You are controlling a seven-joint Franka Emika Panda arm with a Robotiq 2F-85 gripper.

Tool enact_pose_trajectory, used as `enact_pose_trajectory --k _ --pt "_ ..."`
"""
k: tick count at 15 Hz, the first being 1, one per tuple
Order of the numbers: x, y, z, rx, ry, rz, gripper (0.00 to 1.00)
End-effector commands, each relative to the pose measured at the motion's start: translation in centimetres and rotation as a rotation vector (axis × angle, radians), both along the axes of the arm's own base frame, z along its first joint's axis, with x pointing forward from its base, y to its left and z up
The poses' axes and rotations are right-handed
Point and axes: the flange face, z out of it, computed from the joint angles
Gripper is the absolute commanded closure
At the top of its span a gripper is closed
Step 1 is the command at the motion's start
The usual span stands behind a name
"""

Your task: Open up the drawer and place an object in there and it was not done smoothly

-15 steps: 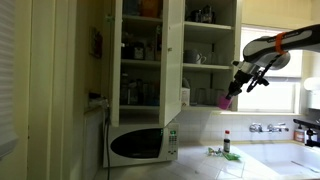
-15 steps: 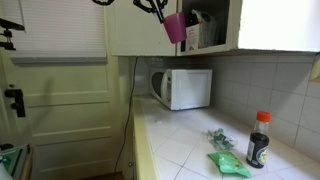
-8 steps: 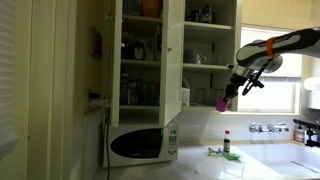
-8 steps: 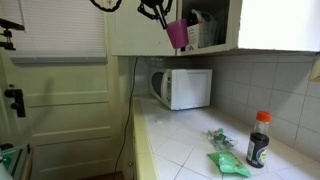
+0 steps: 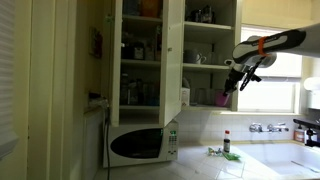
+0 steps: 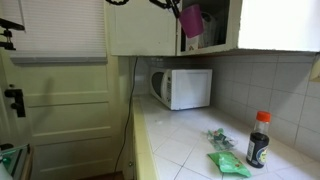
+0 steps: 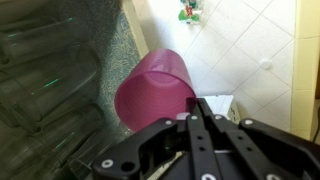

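Next, I set the small pink cup down on the cupboard's lowest shelf (image 5: 205,100) (image 7: 113,82) beside the clear glasses and let go of it with my gripper.
My gripper (image 5: 230,88) is shut on the rim of the small pink cup (image 5: 222,98) and holds it in the air at the open front of the cream-white cupboard (image 5: 205,62), level with its lowest shelf. In an exterior view the cup (image 6: 191,20) hangs at the cupboard's opening (image 6: 213,28), with the gripper (image 6: 180,8) above it. In the wrist view the cup (image 7: 153,90) hangs by its rim from the closed gripper (image 7: 197,104). The cupboard's panel door (image 5: 173,55) stands open.
A second cupboard (image 5: 140,55) crammed with goods is beside it. A white microwave (image 5: 140,146) sits on the tiled counter (image 6: 190,140). A dark bottle with a red cap (image 6: 258,140) and green packets (image 6: 227,163) lie on the counter. A window (image 5: 285,90) is behind the arm.
The gripper has carried the pink cup upward and closer to the cupboard opening. Its grip on the cup is unchanged.
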Motion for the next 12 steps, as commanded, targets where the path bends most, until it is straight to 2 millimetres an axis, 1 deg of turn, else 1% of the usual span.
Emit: enact_pose_trajectory --k 1,4,7,9,12 --pt "2.1 -0.5 2.6 -0.03 0.038 0.091 0.99" --pt "4.2 0.9 3.7 -0.047 0.088 0.167 0.99" --pt "6.1 1.9 3.7 -0.043 0.147 0.221 0.99" --pt "7.2 1.6 3.0 -0.046 0.196 0.22 0.99" --pt "8.4 0.7 2.3 -0.019 0.206 0.156 0.99"
